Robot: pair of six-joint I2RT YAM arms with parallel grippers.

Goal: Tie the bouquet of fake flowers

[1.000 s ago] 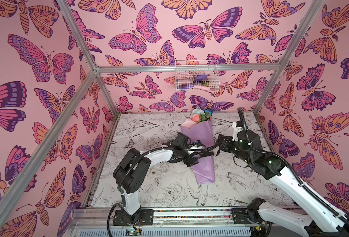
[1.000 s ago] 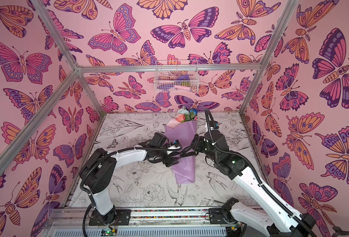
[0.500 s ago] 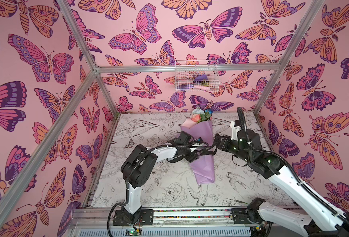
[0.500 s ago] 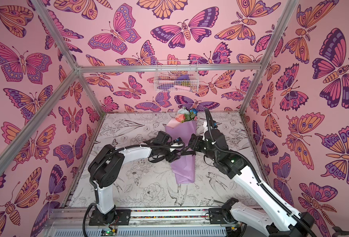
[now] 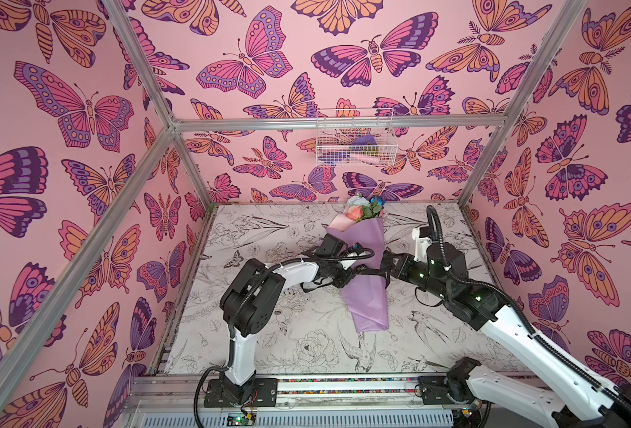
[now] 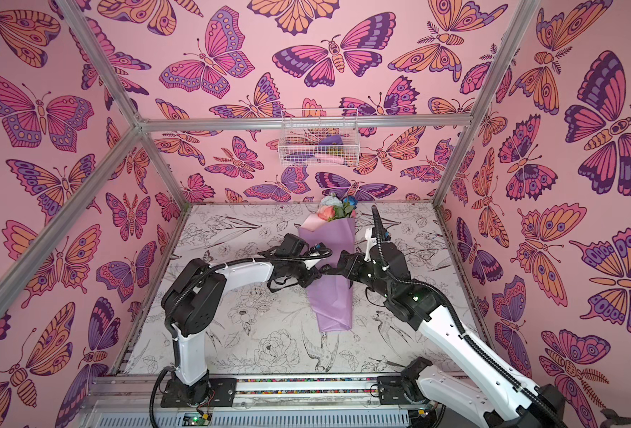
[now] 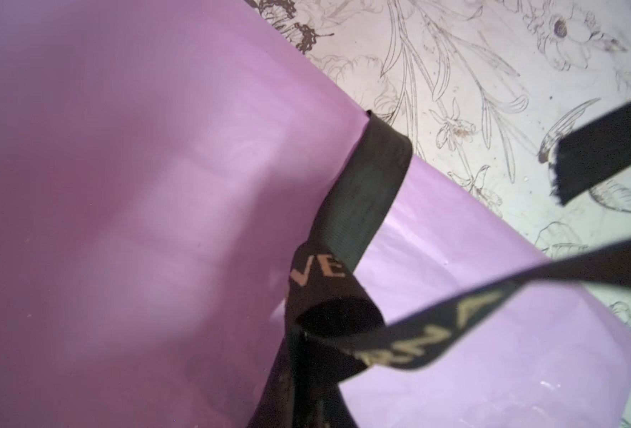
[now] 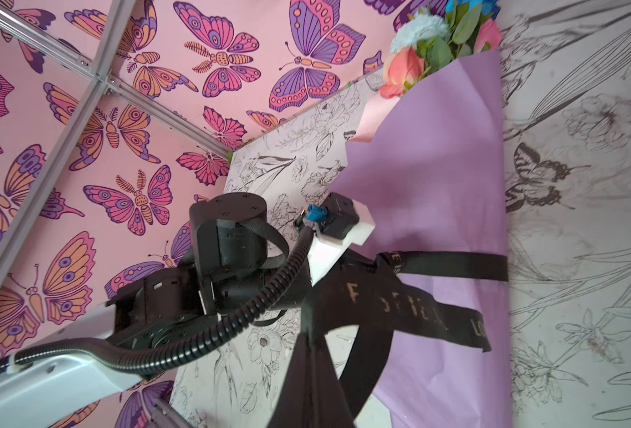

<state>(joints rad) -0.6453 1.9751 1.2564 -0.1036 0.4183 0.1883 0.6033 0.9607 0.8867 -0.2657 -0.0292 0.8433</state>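
Note:
The robot's right gripper holds the black ribbon (image 7: 333,303) up in the air with its loose end hanging free, so it should lay the ribbon over the lilac paper next and then pinch it again near that loose end.
The bouquet of fake flowers (image 5: 367,296) (image 6: 332,300) lies along the middle of the table in lilac paper, its peach and blue blooms (image 5: 362,211) pointing to the back wall. A black ribbon (image 5: 371,272) with gold letters crosses its middle. My left gripper (image 5: 347,276) (image 6: 315,276) is at the bouquet's left edge, shut on a ribbon strand by the crossing (image 7: 328,296). In the left wrist view the left gripper (image 7: 301,344) pinches the ribbon (image 7: 362,200) over the paper. My right gripper (image 5: 389,265) (image 6: 335,268) (image 8: 308,333) at the right edge is shut on the ribbon (image 8: 451,265).
A white wire basket (image 5: 354,137) with a few items hangs on the back wall above the blooms. Butterfly-papered walls and metal frame posts (image 5: 491,140) close in the table on three sides. A loose ribbon end (image 7: 603,148) hangs over the table.
My left gripper was open beside the bouquet and has closed on the ribbon. Its elbow has swung right, toward the bouquet. The right arm has barely moved.

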